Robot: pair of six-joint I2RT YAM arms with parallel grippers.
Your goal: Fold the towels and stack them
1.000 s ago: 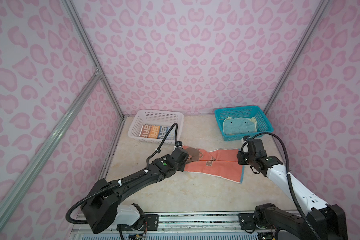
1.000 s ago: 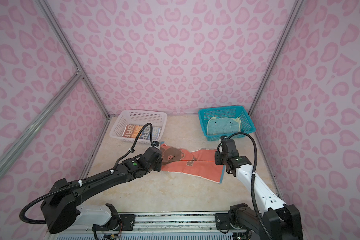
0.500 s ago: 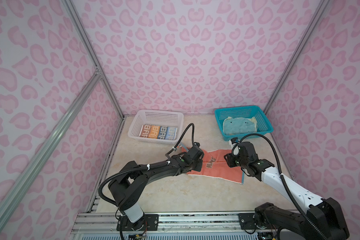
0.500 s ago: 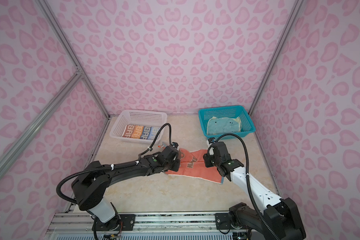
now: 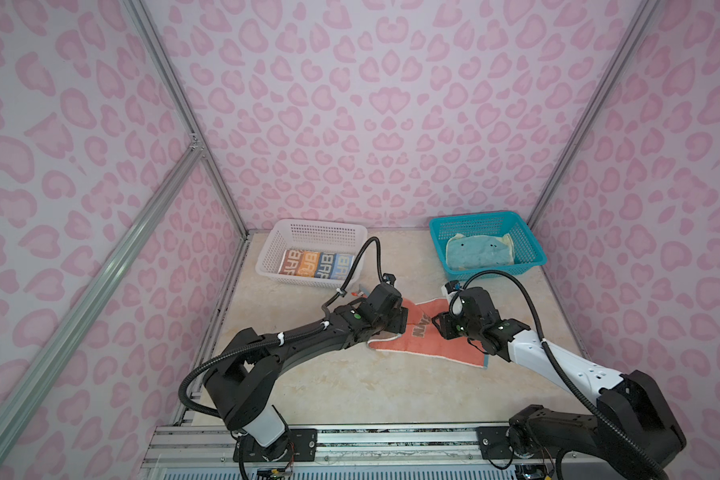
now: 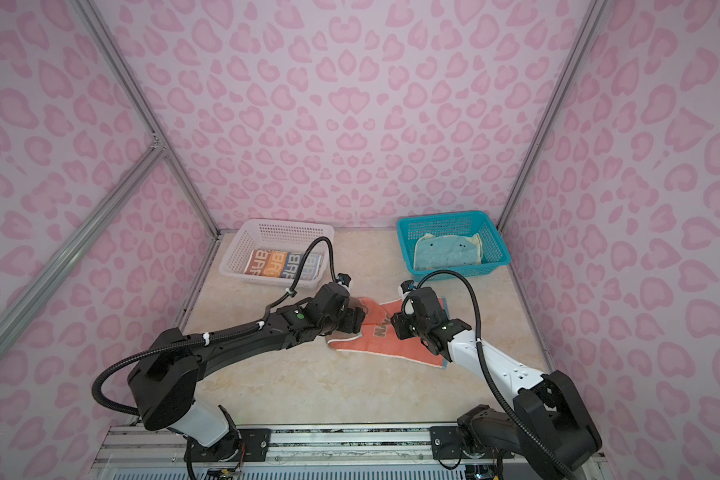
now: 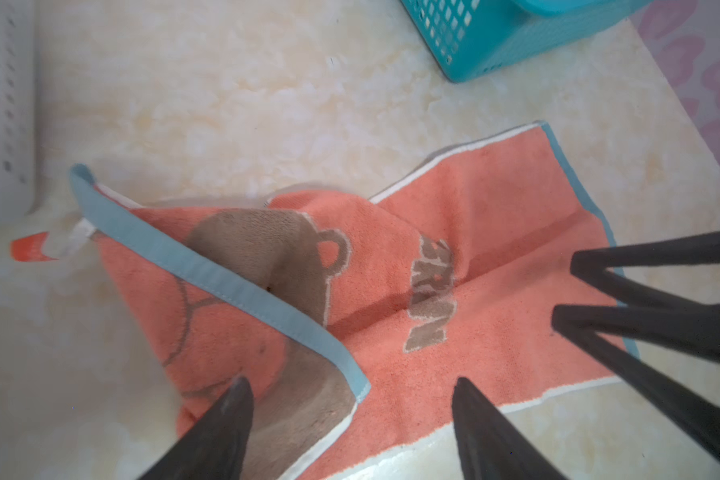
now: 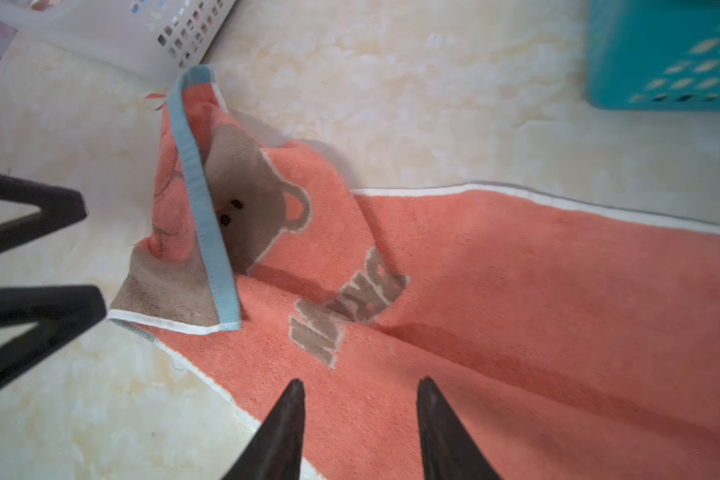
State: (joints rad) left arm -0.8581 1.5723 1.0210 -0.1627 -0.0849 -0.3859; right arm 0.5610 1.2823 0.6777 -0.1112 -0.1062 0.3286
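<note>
Next, my right gripper will go to the near-side end of the blue end band (image 5: 401, 332) (image 8: 227, 310) on the orange-brown towel's folded corner and close there.
An orange-brown towel (image 5: 441, 349) with white edging and a blue end band lies on the table's middle. Its left end is folded over onto the bear print, shown in the left wrist view (image 7: 225, 291). My left gripper (image 7: 350, 380) is open just above that folded corner, holding nothing. My right gripper (image 8: 361, 381) is open over the flat orange part (image 8: 516, 291), facing the left gripper (image 5: 402, 324) from close by. In both top views a folded lettered towel (image 5: 316, 264) lies in the white basket, and a teal towel (image 5: 476, 253) lies in the teal basket.
The white basket (image 5: 321, 226) stands at the back left and the teal basket (image 5: 474, 218) at the back right, both near the towel's far edge. Pink patterned walls close in three sides. A metal rail (image 5: 350, 436) runs along the front edge.
My left gripper carried the towel's left end rightward over the middle, then opened and let it go. My right gripper moved left over the towel.
</note>
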